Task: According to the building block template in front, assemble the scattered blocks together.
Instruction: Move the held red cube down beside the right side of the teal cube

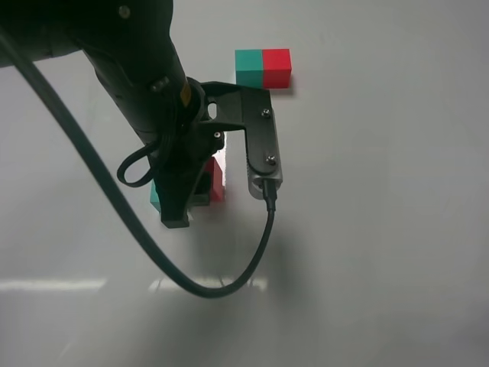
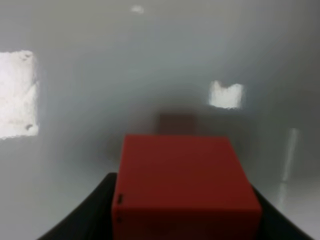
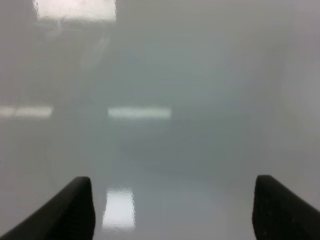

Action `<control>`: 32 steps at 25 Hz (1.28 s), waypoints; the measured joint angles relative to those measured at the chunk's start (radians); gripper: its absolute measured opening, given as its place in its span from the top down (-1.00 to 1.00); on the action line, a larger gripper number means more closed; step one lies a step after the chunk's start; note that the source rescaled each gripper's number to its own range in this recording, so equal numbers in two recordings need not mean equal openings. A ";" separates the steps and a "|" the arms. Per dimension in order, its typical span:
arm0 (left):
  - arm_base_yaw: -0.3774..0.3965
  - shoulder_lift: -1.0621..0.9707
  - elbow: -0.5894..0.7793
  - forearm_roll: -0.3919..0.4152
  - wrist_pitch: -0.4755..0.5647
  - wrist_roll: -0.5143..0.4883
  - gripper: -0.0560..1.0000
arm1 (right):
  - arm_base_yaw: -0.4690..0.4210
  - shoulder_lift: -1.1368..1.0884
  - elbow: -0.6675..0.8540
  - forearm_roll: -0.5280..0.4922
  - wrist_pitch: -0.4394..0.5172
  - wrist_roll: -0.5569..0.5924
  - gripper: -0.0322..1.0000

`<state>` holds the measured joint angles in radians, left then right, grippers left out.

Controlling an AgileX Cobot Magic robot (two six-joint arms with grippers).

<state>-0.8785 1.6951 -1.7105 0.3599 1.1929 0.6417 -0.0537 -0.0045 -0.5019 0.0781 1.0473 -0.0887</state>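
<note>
The robot's left gripper needs to release the red and teal-green cubes on the table (image 1: 176,202) between the template and the glare streak.
The template (image 1: 263,67), a teal-green and red joined bar, lies at the back of the white table. My left gripper (image 1: 192,193) reaches down over the two loose cubes. The red cube (image 1: 217,182) shows to the right of the fingers and a sliver of the teal-green cube (image 1: 155,199) to their left; whether the cubes touch is hidden. In the left wrist view the red cube (image 2: 185,185) fills the gap between the black fingers (image 2: 90,210) of the left gripper (image 2: 185,222), which is shut on it. My right gripper (image 3: 172,210) is open and empty over bare table.
The white table (image 1: 382,229) shows glare patches. The left arm's cable (image 1: 229,279) loops across the table in front of the cubes. The wrist camera mount (image 1: 260,145) hangs between the cubes and the template.
</note>
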 joint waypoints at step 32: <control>0.005 -0.004 0.103 0.095 -0.016 0.033 -0.13 | 0.000 0.000 0.000 0.000 0.000 0.000 -0.15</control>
<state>-0.8736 1.6915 -1.6076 0.4550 1.1772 0.6749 -0.0537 -0.0045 -0.5019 0.0781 1.0473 -0.0887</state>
